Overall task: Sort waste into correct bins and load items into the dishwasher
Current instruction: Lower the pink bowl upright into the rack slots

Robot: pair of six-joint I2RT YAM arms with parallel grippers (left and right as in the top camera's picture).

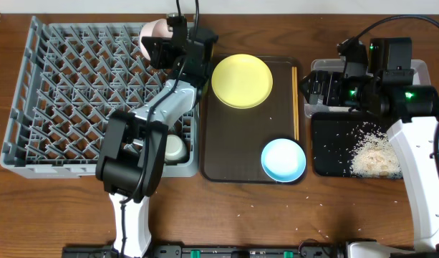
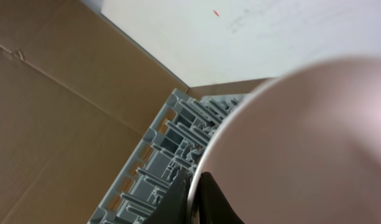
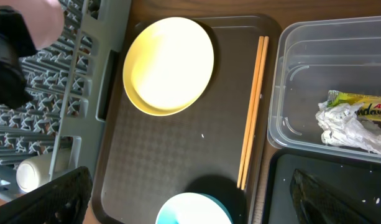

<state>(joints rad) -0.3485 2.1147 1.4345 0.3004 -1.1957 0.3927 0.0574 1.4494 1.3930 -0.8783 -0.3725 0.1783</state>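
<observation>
The robot's left gripper needs to release the pink bowl in the grey dish rack's far corner (image 1: 174, 50) closest to the brown tray.
My left gripper (image 1: 164, 44) is shut on the rim of the pink bowl (image 1: 150, 31) at the far edge of the grey dish rack (image 1: 54, 93). In the left wrist view the fingers (image 2: 193, 198) pinch the bowl's rim (image 2: 302, 143) above the rack (image 2: 154, 167). My right gripper (image 1: 308, 89) is open and empty, its midpoint (image 3: 190, 200) over the brown tray. The yellow plate (image 1: 241, 80), light blue bowl (image 1: 283, 159) and chopsticks (image 1: 296, 100) lie on that tray. The snack wrapper (image 3: 355, 118) lies in the clear container (image 3: 283, 74). Rice crumbs (image 1: 369, 154) lie in the black tray (image 1: 321, 147).
A white cup (image 1: 175, 148) lies in the rack's near right corner. The brown serving tray (image 1: 226, 154) sits between the rack and the bins. A few crumbs (image 1: 240, 208) are scattered on the wooden table in front. Cardboard stands to the left of the rack.
</observation>
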